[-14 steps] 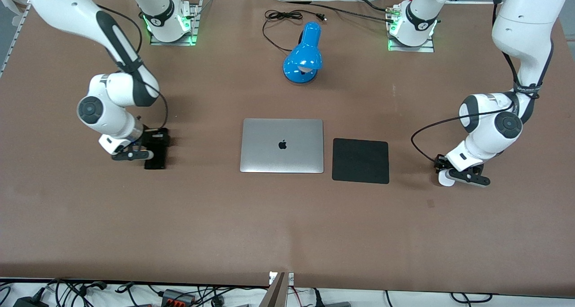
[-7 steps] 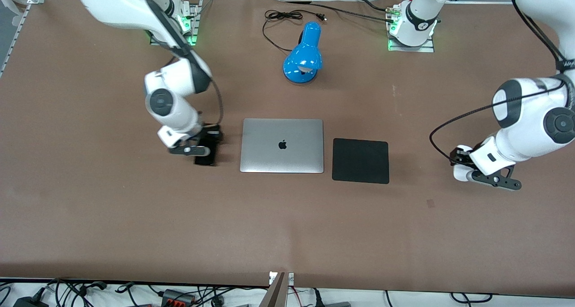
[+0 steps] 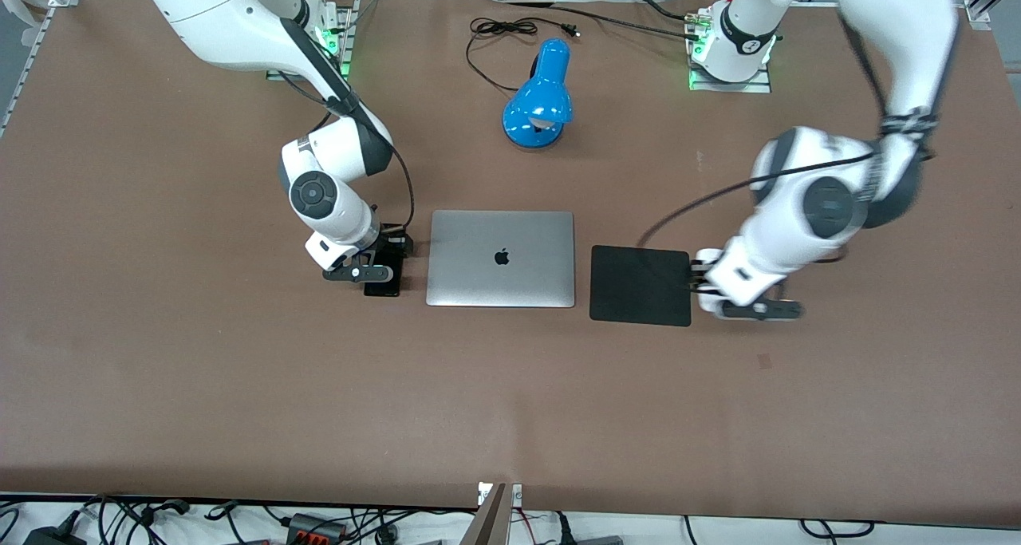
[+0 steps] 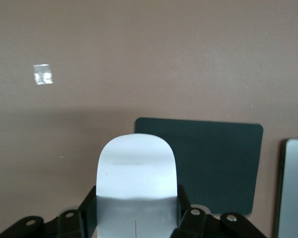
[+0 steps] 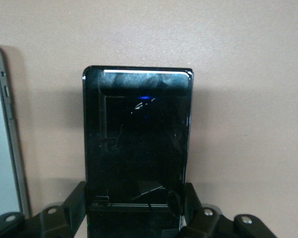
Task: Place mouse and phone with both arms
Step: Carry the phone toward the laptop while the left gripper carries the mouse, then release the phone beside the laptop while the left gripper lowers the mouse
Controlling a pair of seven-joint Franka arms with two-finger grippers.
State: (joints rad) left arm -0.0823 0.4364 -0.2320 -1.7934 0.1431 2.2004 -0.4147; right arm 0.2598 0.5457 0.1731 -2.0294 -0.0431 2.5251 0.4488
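My left gripper needs to put the white mouse down, and it will go around the middle of the black square pad [image 3: 652,286] [image 4: 191,166].
My right gripper [image 3: 384,264] is shut on the black phone [image 3: 383,283], holding it low over the table right beside the closed silver laptop [image 3: 501,258], at the laptop's edge toward the right arm's end. In the right wrist view the phone [image 5: 136,144] sits between the fingers [image 5: 74,201], with the laptop's edge [image 5: 5,148] alongside. My left gripper [image 3: 700,283] is shut on the white mouse [image 4: 136,178] over the edge of the black square pad [image 3: 640,284]. The left wrist view shows the pad [image 4: 213,163] just past the mouse. In the front view my hand hides the mouse.
A blue desk lamp [image 3: 538,106] with a coiled black cable [image 3: 502,28] stands farther from the front camera than the laptop. The laptop's edge [image 4: 293,188] shows in the left wrist view. A small tape mark [image 3: 764,360] is on the brown table.
Both arms have swung in toward the laptop. The right carried the phone up beside the laptop. The left carried the mouse from the table's end to the pad's edge.
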